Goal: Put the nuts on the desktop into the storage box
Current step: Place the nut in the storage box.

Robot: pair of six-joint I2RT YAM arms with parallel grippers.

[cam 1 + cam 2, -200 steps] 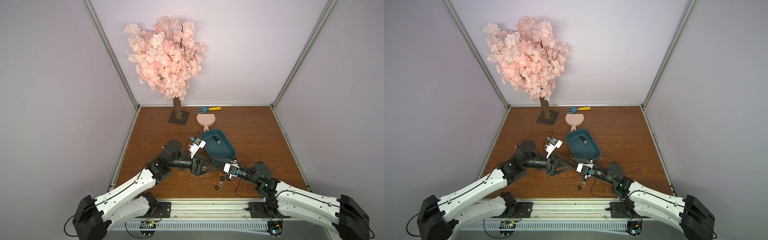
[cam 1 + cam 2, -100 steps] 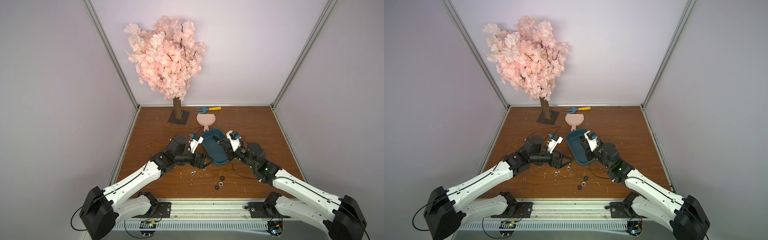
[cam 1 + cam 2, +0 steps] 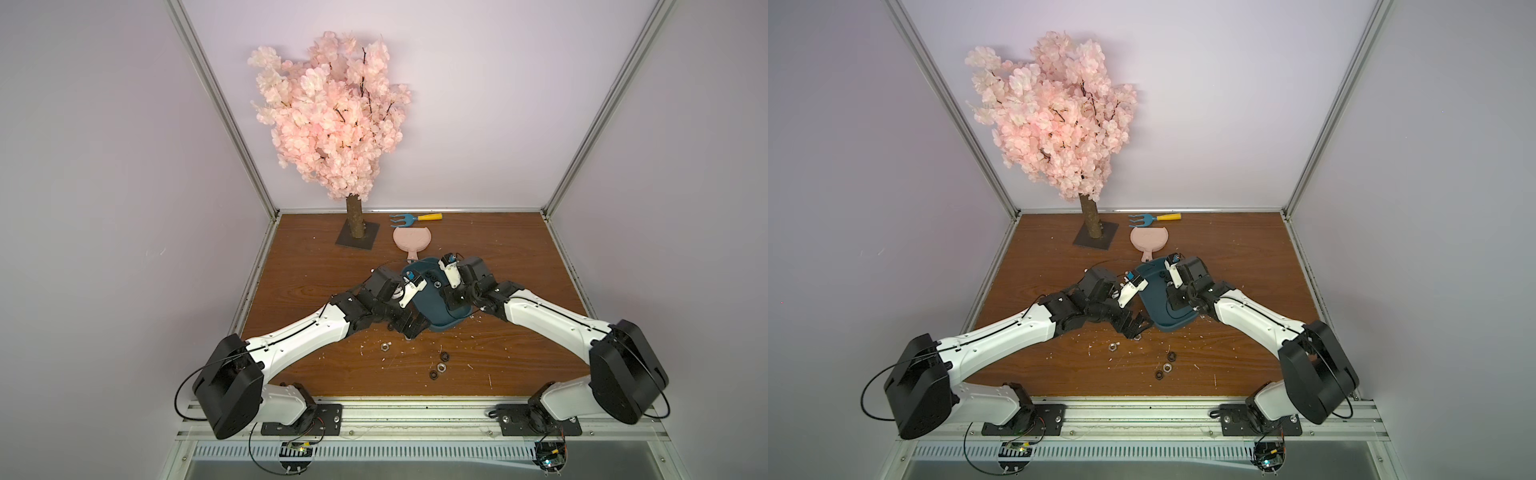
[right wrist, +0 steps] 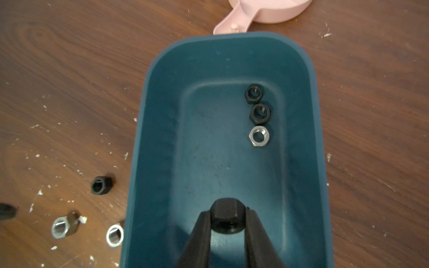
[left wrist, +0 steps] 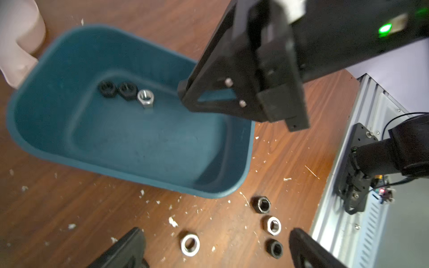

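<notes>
I should use my right gripper to drop the black nut on the storage box's bottom point(image 3: 441, 293) point(image 4: 263, 169), just nearer me than the silver nut inside.
The teal storage box point(image 3: 432, 309) point(image 4: 162, 116) sits mid-desktop point(image 3: 519, 257) with two black nuts point(image 4: 254, 93) and a silver one point(image 4: 258, 136) inside. Above its near end my right gripper point(image 4: 227, 219) point(image 3: 454, 303) is shut on a black nut. My left gripper point(image 5: 216, 234) point(image 3: 409, 326) hangs open by the box's near corner, high above a silver nut point(image 5: 190, 244) that lies on the wood, untouched. Several more nuts lie on the wood, among them a black one point(image 5: 262, 204) and a silver one point(image 3: 441, 367).
A pink dustpan point(image 3: 412, 241) touches the box's far end. Behind it lie a blue rake point(image 3: 413, 218) and the blossom tree's base point(image 3: 357, 235). White crumbs dot the wood near the nuts. A metal rail point(image 3: 395, 411) runs along the front edge.
My right gripper has carried the black nut from the front of the desktop up over the box. The left gripper has slid back toward the box's near corner, jaws wide.
</notes>
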